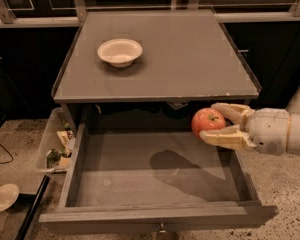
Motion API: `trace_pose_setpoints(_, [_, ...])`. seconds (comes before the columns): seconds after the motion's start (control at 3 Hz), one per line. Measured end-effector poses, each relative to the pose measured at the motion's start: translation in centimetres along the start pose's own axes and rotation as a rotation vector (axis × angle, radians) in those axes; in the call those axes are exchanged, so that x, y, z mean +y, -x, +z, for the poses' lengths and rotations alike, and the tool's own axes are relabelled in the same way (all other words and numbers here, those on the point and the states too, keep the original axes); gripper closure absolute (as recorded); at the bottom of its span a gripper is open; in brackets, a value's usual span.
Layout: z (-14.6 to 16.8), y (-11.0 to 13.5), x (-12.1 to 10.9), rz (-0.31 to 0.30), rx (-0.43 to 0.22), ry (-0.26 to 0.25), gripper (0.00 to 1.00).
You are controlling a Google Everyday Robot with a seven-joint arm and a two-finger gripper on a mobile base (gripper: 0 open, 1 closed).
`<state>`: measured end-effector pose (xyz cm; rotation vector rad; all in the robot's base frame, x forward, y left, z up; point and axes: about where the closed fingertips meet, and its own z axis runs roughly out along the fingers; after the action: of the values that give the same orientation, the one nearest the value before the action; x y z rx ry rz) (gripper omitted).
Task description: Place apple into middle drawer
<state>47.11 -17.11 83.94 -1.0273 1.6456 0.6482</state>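
My gripper is to release the red apple on the drawer's bottom behind the knob [174, 159], slightly back from the middle.
The red apple [207, 121] with a yellowish patch is held in my gripper [215, 122], which comes in from the right and is shut on it. The apple hangs above the right rear part of the open top drawer [155, 215], a wide shallow grey drawer pulled out toward the camera, with a small knob [162, 229] on its front panel. The arm's shadow falls on the drawer floor. The drawer holds nothing else that I can see.
A white bowl [120, 51] sits on the grey cabinet top [190, 59], left of centre. A clear plastic bin [52, 141] of clutter stands to the left of the drawer. A white plate [2, 196] lies on the floor at lower left.
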Motion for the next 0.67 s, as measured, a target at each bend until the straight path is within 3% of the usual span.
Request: trace_pose_setpoints(0.67, [5.7,-6.6,0.4,0.082,0.088,0.071,1.00])
